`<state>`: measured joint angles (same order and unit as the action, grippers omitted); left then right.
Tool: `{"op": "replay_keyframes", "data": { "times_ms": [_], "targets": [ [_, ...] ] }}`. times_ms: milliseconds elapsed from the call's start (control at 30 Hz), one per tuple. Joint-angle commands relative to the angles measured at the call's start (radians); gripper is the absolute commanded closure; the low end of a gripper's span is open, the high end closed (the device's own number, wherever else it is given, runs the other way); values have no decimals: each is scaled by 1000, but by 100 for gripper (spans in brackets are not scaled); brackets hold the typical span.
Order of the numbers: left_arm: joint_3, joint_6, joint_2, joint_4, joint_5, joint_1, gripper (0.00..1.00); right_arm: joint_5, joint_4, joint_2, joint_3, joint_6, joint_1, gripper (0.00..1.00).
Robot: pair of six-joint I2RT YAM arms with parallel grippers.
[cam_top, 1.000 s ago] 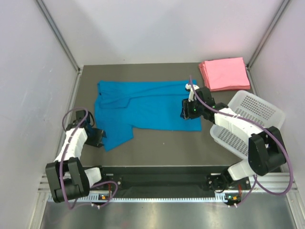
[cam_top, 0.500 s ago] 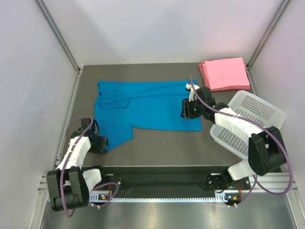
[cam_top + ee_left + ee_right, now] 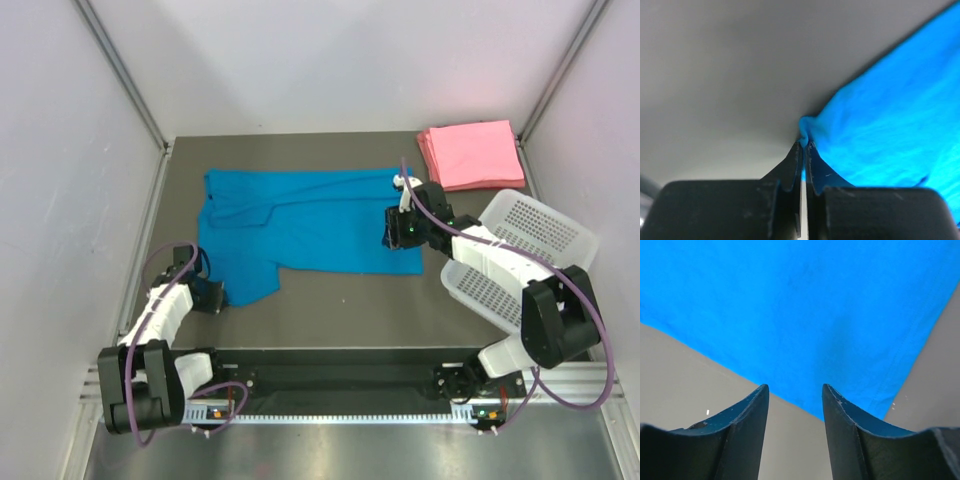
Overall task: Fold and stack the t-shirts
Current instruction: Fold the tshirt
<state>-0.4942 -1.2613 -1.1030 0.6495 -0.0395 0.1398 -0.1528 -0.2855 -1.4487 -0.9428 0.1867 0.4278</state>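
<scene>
My right gripper should grab the blue t-shirt's near corner [image 3: 419, 271] [image 3: 881, 415] next to the white basket, so that both grippers can fold over the t-shirt's near edge.
A bright blue t-shirt [image 3: 300, 222] lies spread on the dark table, one sleeve reaching toward the near left. My left gripper [image 3: 222, 297] is shut on the edge of that sleeve; the wrist view shows a pinch of the blue t-shirt [image 3: 880, 120] bunched between the closed fingertips [image 3: 796, 157]. My right gripper [image 3: 392, 236] hovers open at the shirt's right near corner, the blue t-shirt [image 3: 800, 310] just past its spread fingers [image 3: 752, 410], nothing between them. Folded pink t-shirts [image 3: 470, 153] are stacked at the far right corner.
A white perforated basket [image 3: 520, 255] lies tilted at the right, under my right arm. Grey walls close in the left [image 3: 70, 200] and right [image 3: 600, 170] sides. Bare table [image 3: 350, 305] runs along the near edge.
My left gripper has moved in to the near-left sleeve edge and shut on it. The right gripper has barely moved and stays open.
</scene>
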Motion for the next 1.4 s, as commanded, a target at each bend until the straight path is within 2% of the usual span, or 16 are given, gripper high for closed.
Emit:
{"op": "replay_keyframes", "data": {
  "times_ms": [0, 100, 200, 233, 367, 433, 533, 567, 600, 700, 767, 900, 1000, 1167, 1367],
  "targets": [
    [19, 31, -14, -103, -45, -5, 100, 58, -23, 51, -2, 10, -6, 52],
    [-10, 68, 2, -120, -48, -5, 100, 96, -64, 65, 13, -1, -3, 50],
    [-49, 103, 23, -134, -46, -5, 100, 147, -179, 38, -19, -9, -1, 50],
    [-59, 112, 28, -140, -43, -3, 100, 212, -207, 30, -42, 3, -1, 50],
    [-144, 152, 23, -159, -30, -5, 100, 295, -314, 22, -59, 156, -11, 52],
    [-187, 180, 15, -165, -25, -5, 100, 317, -317, 31, -44, 284, -11, 54],
    [-224, 209, -4, -174, -10, -3, 100, 305, -264, 42, -30, 295, -1, 56],
    [-227, 218, -14, -182, -5, -5, 100, 283, -239, 44, -28, 243, 0, 53],
    [-233, 235, -20, -189, 0, -5, 100, 251, -210, 45, -30, 97, 3, 51],
    [-268, 269, -53, -206, 0, -3, 100, 255, -193, 77, -24, -79, 14, 49],
    [-300, 281, -87, -228, 0, -3, 100, 266, -184, 93, -22, -137, 14, 49],
    [-336, 269, -144, -274, 24, -3, 100, 69, -210, 103, 1, -531, 38, 51],
    [-391, 270, -188, -274, 35, -3, 100, 64, -158, 116, 13, -656, 35, 54],
    [-423, 281, -209, -284, 29, -3, 100, -51, -254, 123, 21, -909, 31, 51],
    [-417, 274, -212, -326, 35, -3, 100, -106, -300, 73, 81, -1082, 29, 49]
  ]
}}
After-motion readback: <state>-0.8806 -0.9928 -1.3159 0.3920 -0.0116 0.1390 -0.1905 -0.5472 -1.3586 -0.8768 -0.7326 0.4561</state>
